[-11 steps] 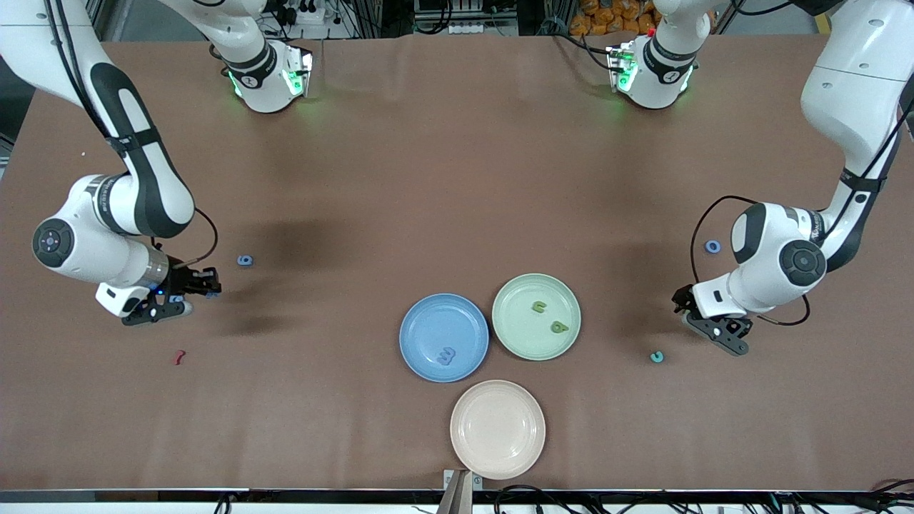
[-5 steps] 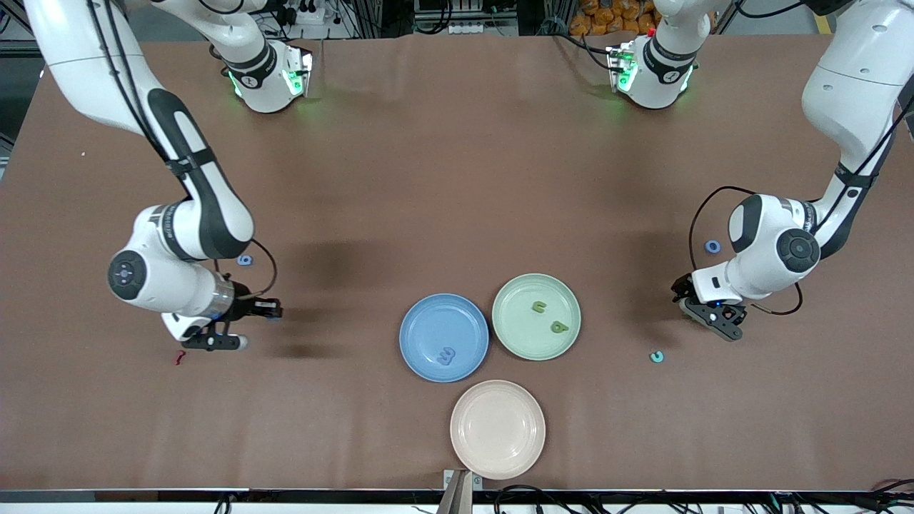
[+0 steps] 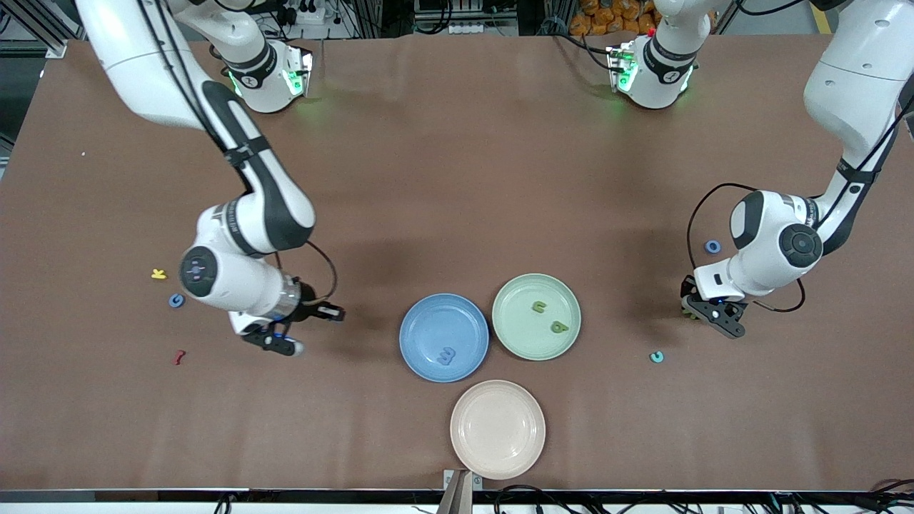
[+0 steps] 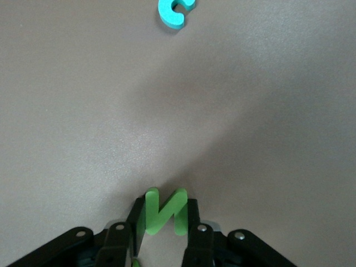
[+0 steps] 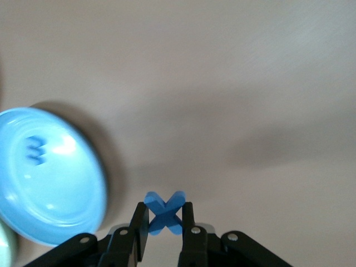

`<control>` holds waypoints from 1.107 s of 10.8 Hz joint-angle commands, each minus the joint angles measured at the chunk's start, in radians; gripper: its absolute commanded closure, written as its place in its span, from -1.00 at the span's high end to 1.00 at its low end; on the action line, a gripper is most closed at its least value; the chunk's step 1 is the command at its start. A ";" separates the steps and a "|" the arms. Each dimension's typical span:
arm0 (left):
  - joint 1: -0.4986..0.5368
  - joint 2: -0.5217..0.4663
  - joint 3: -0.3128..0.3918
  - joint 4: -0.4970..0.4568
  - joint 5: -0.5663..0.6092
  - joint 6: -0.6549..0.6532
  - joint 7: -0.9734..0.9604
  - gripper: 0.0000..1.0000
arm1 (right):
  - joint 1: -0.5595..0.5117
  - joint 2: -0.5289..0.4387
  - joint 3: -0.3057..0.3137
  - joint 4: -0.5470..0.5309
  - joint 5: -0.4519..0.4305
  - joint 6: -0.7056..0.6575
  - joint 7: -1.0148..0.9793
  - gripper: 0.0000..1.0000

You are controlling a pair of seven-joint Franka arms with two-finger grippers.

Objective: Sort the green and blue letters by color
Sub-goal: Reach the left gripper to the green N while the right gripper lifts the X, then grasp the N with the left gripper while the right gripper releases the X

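My left gripper is to release the green N on the green plate, over the green letter nearer the blue plate [image 3: 538, 308]. The green N is still low over the table.
My right gripper [image 3: 330, 313] is shut on a blue X [image 5: 164, 211], over bare table beside the blue plate [image 3: 428, 325]. That plate holds one blue letter [image 3: 448, 355], which also shows in the right wrist view [image 5: 34, 149]. My left gripper [image 3: 690, 307] is shut on a green N [image 4: 164, 212], low over the table toward the left arm's end. The green plate [image 3: 525, 335] holds two green letters [image 3: 539, 307] [image 3: 559, 327]. A blue ring letter [image 3: 712, 246] and another blue letter [image 3: 176, 300] lie loose on the table.
A cream-white plate [image 3: 498, 457] sits nearest the front camera. A teal C [image 3: 656, 356] lies near my left gripper and shows in the left wrist view [image 4: 176, 10]. A yellow letter [image 3: 158, 273] and a red squiggle [image 3: 178, 356] lie toward the right arm's end.
My right arm has swung toward the blue plate with the blue X, uncovering the yellow and blue letters and covering another blue one. My left gripper moved down slightly and closed on the green N.
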 commanded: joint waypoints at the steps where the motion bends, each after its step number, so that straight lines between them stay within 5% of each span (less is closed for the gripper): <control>1: 0.009 -0.014 -0.002 -0.022 0.022 0.015 -0.005 -1.00 | 0.134 0.114 -0.008 0.095 0.011 0.131 0.247 -1.00; 4: -0.067 -0.088 0.011 0.007 -0.001 -0.072 -0.113 -1.00 | 0.186 0.165 -0.008 0.115 0.012 0.258 0.409 -1.00; 7: -0.267 -0.119 0.073 0.063 -0.110 -0.150 -0.385 -1.00 | 0.215 0.231 -0.008 0.231 0.011 0.264 0.504 -1.00; 8: -0.343 -0.119 0.106 0.082 -0.130 -0.158 -0.478 -1.00 | 0.211 0.229 -0.008 0.232 0.011 0.260 0.504 -0.12; 9: -0.423 -0.111 0.151 0.105 -0.142 -0.172 -0.566 -1.00 | 0.215 0.229 -0.008 0.232 0.009 0.261 0.505 0.99; 11: -0.540 -0.094 0.194 0.167 -0.205 -0.219 -0.690 -1.00 | 0.218 0.222 -0.015 0.227 -0.018 0.252 0.496 1.00; 12: -0.586 -0.083 0.206 0.204 -0.231 -0.251 -0.747 -1.00 | 0.209 0.219 -0.020 0.213 -0.099 0.215 0.494 1.00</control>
